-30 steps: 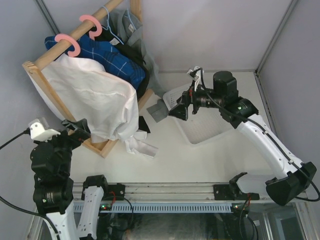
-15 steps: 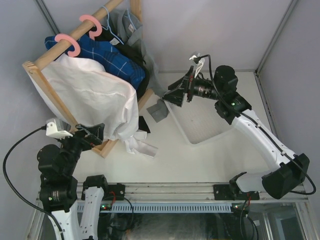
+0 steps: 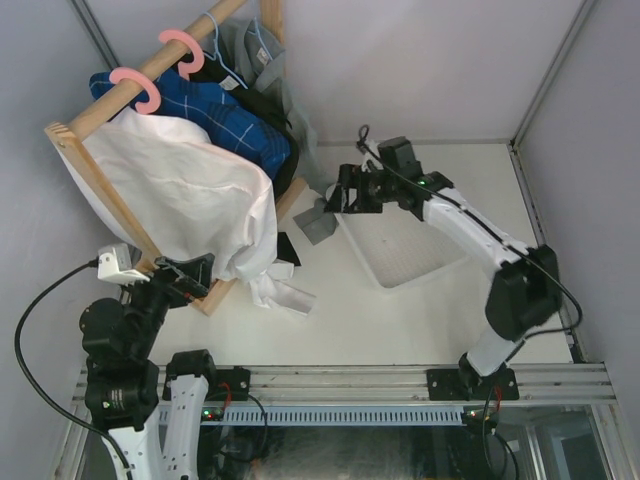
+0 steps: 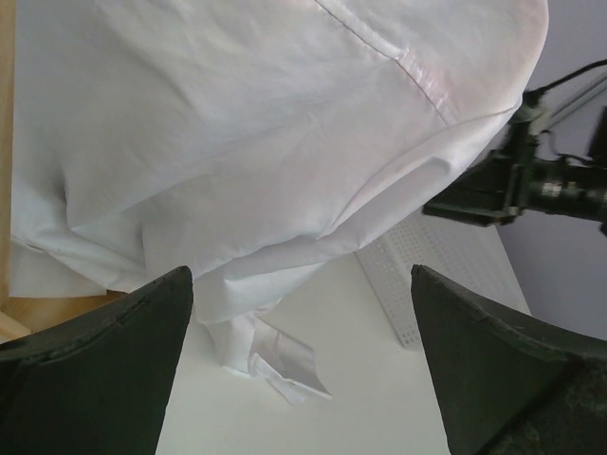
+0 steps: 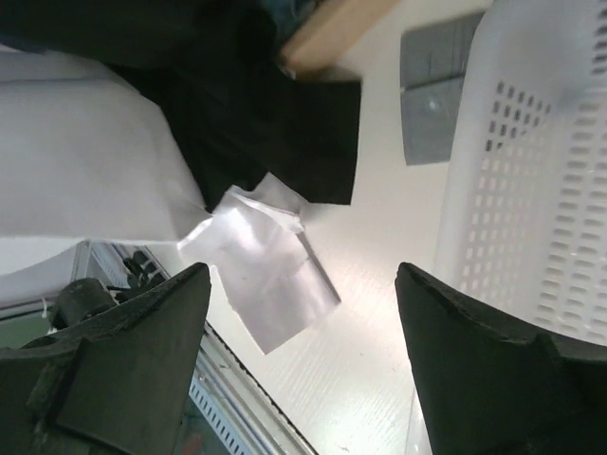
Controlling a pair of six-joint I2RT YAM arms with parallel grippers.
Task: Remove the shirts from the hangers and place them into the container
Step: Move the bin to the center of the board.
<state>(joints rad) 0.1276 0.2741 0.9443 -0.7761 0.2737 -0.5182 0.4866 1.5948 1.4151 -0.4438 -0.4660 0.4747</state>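
Note:
The white shirt's edge [image 3: 252, 175] faces the container, just in front of the blue plaid shirt. Next, I close my right gripper on that edge.
Four shirts hang on the wooden rack [image 3: 100, 110]: the white shirt [image 3: 190, 200] in front, then the blue plaid shirt [image 3: 225, 115], the black shirt [image 3: 272, 115] and the grey shirt [image 3: 255, 50]. Two pink hangers [image 3: 135, 88] hook over the bar, with a light-blue wire hanger [image 3: 222, 50] behind them. The white container [image 3: 400, 245] lies right of the rack. My left gripper [image 3: 190, 272] [image 4: 302, 275] stands open just below the white shirt's [image 4: 237, 123] hem. My right gripper [image 3: 338, 198] [image 5: 303, 270] is open beside the container's [image 5: 531, 190] left corner, holding nothing.
A grey sleeve [image 3: 318, 222] [image 5: 432, 104], a black sleeve [image 3: 285, 248] [image 5: 285, 133] and a white cuff [image 3: 290, 295] [image 5: 266, 275] trail onto the table between rack and container. The rack's front foot is below the left gripper. Enclosure walls ring the table.
The right arm folded back and its gripper swung left, toward the container's left corner, its jaws narrowing a little. The left gripper moved across to the white shirt's hem.

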